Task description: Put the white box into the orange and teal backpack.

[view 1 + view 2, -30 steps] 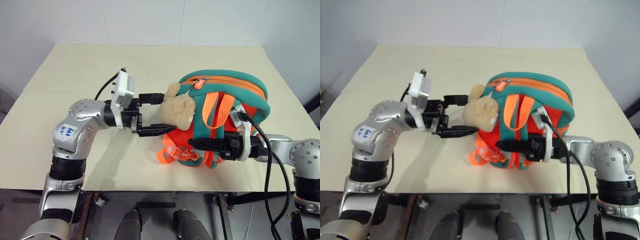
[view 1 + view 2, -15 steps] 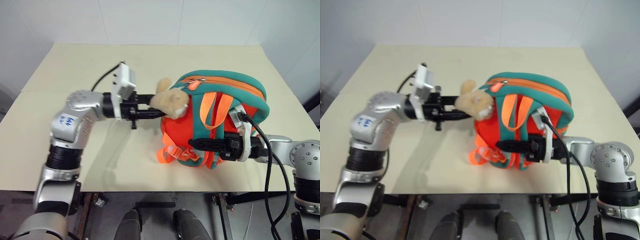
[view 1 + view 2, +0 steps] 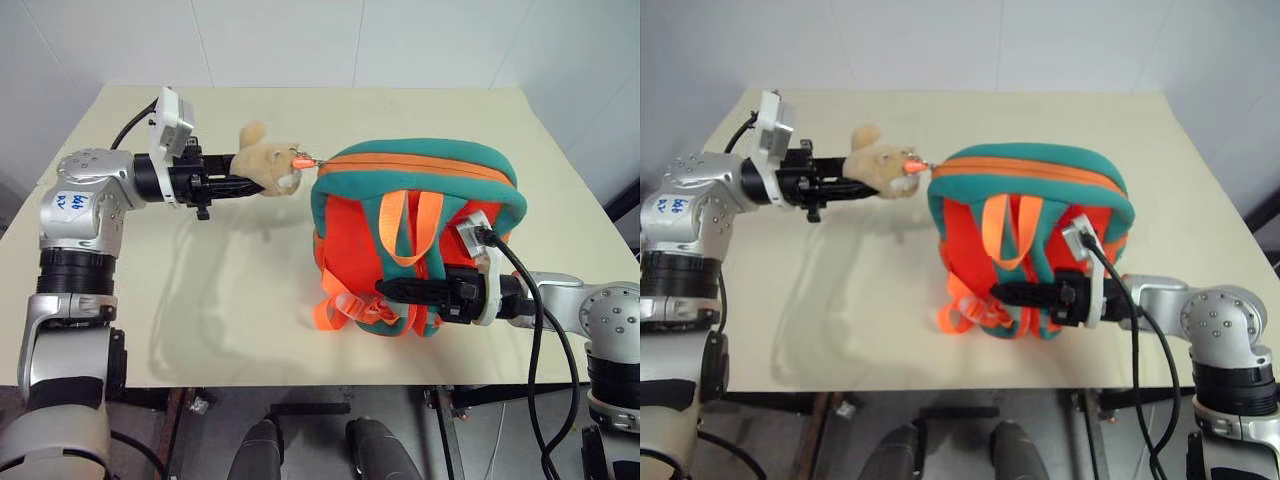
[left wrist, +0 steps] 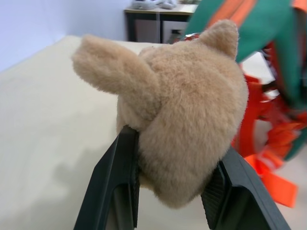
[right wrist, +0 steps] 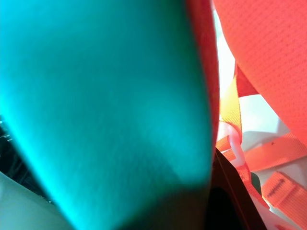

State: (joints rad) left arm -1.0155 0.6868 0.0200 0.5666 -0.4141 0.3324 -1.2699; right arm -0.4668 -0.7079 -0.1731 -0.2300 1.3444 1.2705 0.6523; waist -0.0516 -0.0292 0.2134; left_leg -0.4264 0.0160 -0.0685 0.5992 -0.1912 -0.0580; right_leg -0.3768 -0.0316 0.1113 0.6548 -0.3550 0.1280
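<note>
My left gripper is going to release the tan plush toy close beside the backpack's side (image 3: 305, 257), just above the backpack's orange straps.
The orange and teal backpack (image 3: 420, 190) stands on the cream table (image 3: 230, 300) with its orange straps facing me. Its tan plush toy (image 3: 265, 170) is stretched out to the left on its tether, beside an orange zipper pull (image 3: 300, 160). My left gripper (image 3: 240, 180) is shut on the plush toy (image 4: 182, 120), whose fur bulges between the black fingers (image 4: 120, 182). Low on the backpack's front, my right gripper (image 3: 395, 291) is shut on a teal strap (image 5: 105, 105). The white box is out of view.
A black cable (image 3: 535, 330) loops from my right wrist down over the table's near edge. White walls close the table in at the back and on both sides. Bare tabletop lies left of the backpack and behind it.
My left gripper closed on the plush toy and drew it left and away from the backpack. The backpack's top now stretches toward it. The right arm stayed still.
</note>
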